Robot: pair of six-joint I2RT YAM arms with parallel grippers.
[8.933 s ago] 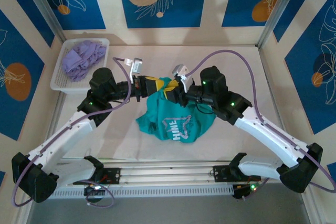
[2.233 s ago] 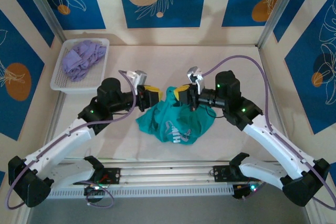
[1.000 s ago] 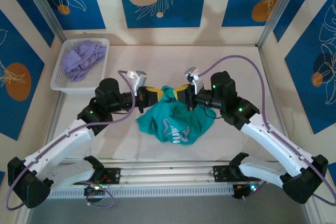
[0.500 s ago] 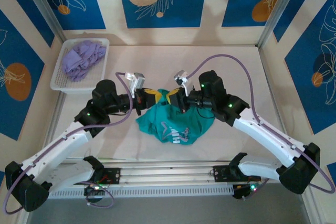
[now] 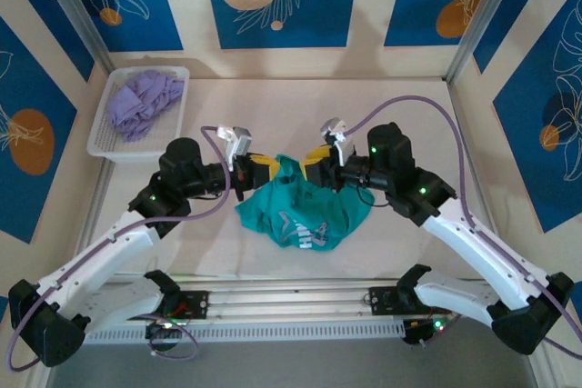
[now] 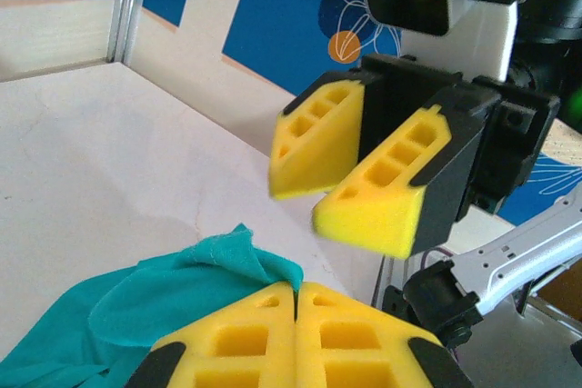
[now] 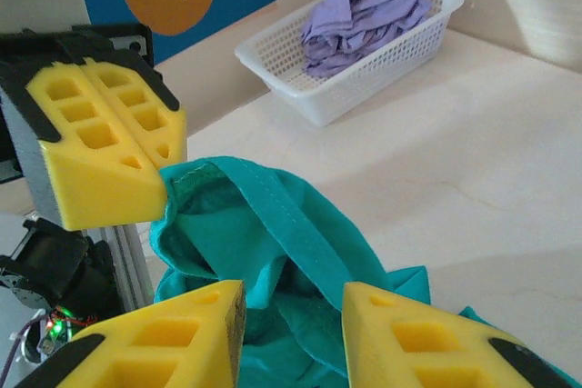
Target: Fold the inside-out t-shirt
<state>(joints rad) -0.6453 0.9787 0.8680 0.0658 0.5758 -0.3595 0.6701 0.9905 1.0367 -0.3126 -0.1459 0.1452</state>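
The hemmed band hangs loose from the corner in my left gripper, so my right gripper needs to pinch the band close to that corner (image 7: pixel 202 174) before both grippers pull it straight.
The teal-green t-shirt (image 5: pixel 300 211) lies crumpled on the table between the two arms, with white print showing on its near side. My left gripper (image 5: pixel 271 170) is shut on a raised corner of the shirt's edge (image 6: pixel 264 265), and the pinch shows in the left wrist view (image 6: pixel 296 302). My right gripper (image 5: pixel 309 164) faces it from the right with its jaws apart (image 6: pixel 296 206). In the right wrist view a hemmed band of the t-shirt (image 7: pixel 282 215) runs loosely between the open right gripper (image 7: pixel 291 302), touching neither pad. The left gripper (image 7: pixel 162 184) holds the cloth just beyond.
A white plastic basket (image 5: pixel 102 138) with a lavender-purple garment (image 5: pixel 144 102) stands at the back left, also seen as the basket (image 7: pixel 364 88) in the right wrist view. Patterned walls enclose the table on three sides. Bare tabletop (image 5: pixel 364 106) lies behind the shirt.
My right gripper has opened and let go of the shirt's edge, drawing back a little to the right. The left gripper stays shut on its corner, a little lower than before.
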